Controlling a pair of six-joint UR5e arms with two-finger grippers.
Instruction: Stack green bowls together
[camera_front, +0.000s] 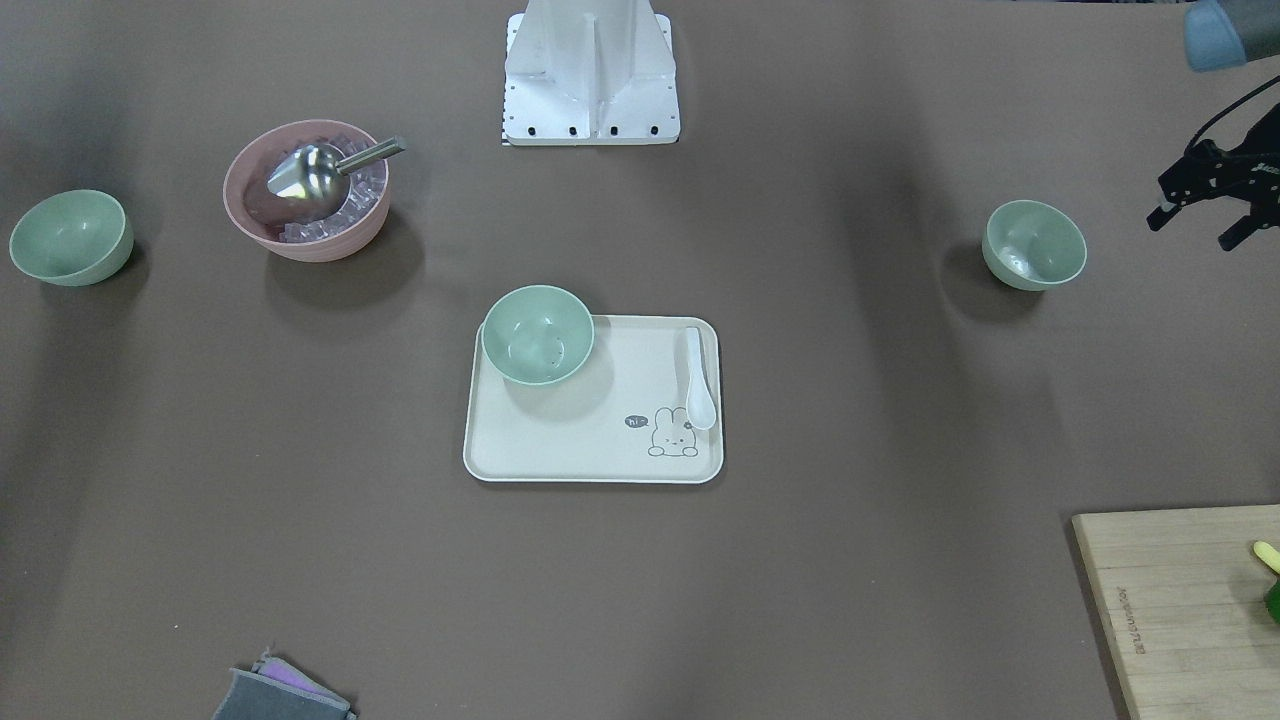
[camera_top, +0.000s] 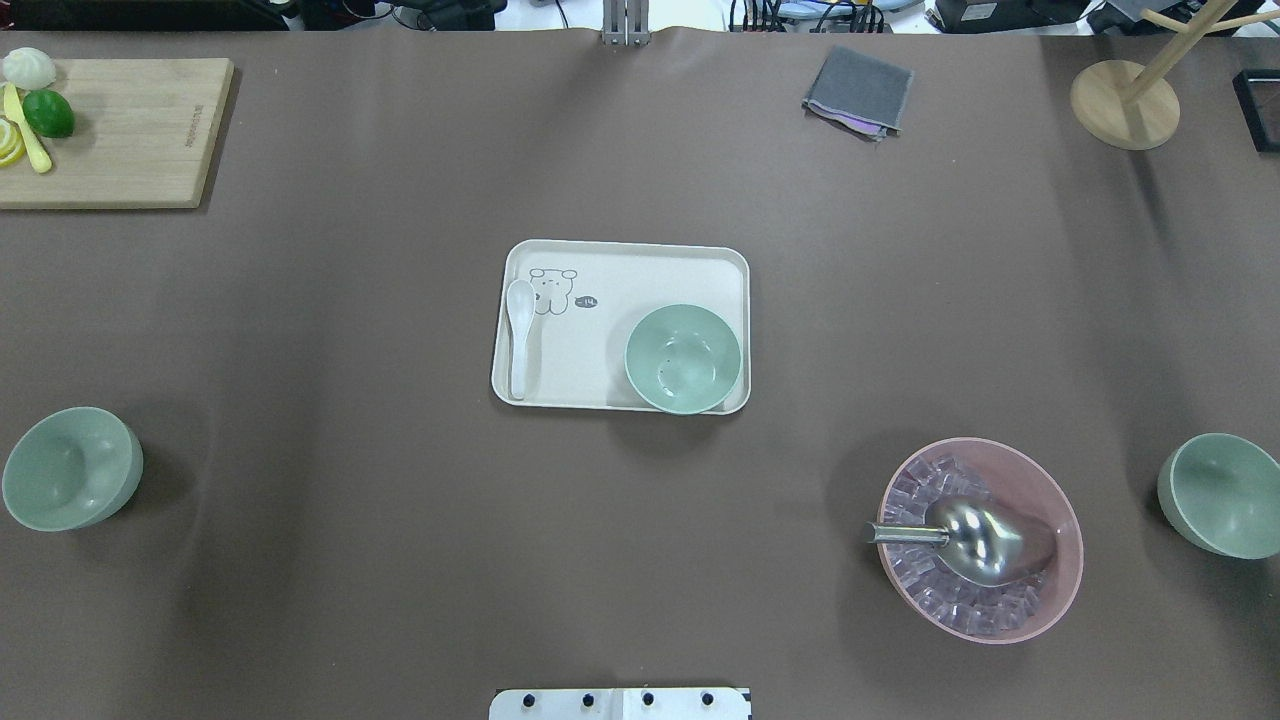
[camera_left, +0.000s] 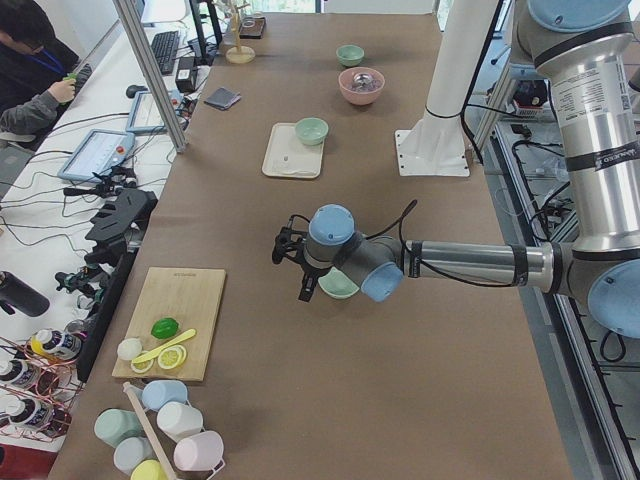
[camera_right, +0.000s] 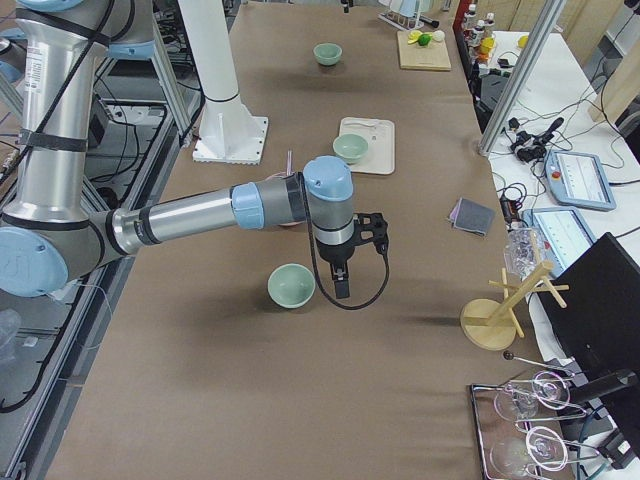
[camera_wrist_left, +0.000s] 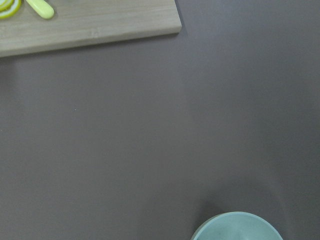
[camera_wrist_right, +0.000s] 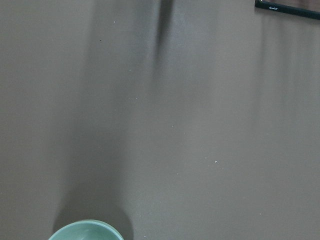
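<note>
My left gripper closes next on the outer rim (camera_front: 1084, 256) of the nearest green bowl, on the side facing away from the white tray.
Three pale green bowls stand apart. One bowl (camera_top: 683, 358) sits on the white tray (camera_top: 650, 265) at mid table. Another bowl (camera_top: 70, 468) is on my left side, also seen as the bowl (camera_front: 1034, 244). The third bowl (camera_top: 1220, 494) is on my right side. My left gripper (camera_front: 1195, 228) hovers open and empty just outboard of the left bowl (camera_left: 338, 285). My right gripper (camera_right: 343, 280) hangs open beside the right bowl (camera_right: 291, 285). Each wrist view catches a bowl rim (camera_wrist_left: 237, 227), the left one also part of the cutting board with lemon slices.
A pink bowl (camera_top: 1040, 590) with ice and a metal scoop (camera_top: 975, 538) stands near the right bowl. A white spoon (camera_top: 519, 335) lies on the tray. A cutting board (camera_top: 120, 130), grey cloth (camera_top: 858, 90) and wooden stand (camera_top: 1125, 100) line the far edge. A person (camera_left: 30, 70) sits beside the table.
</note>
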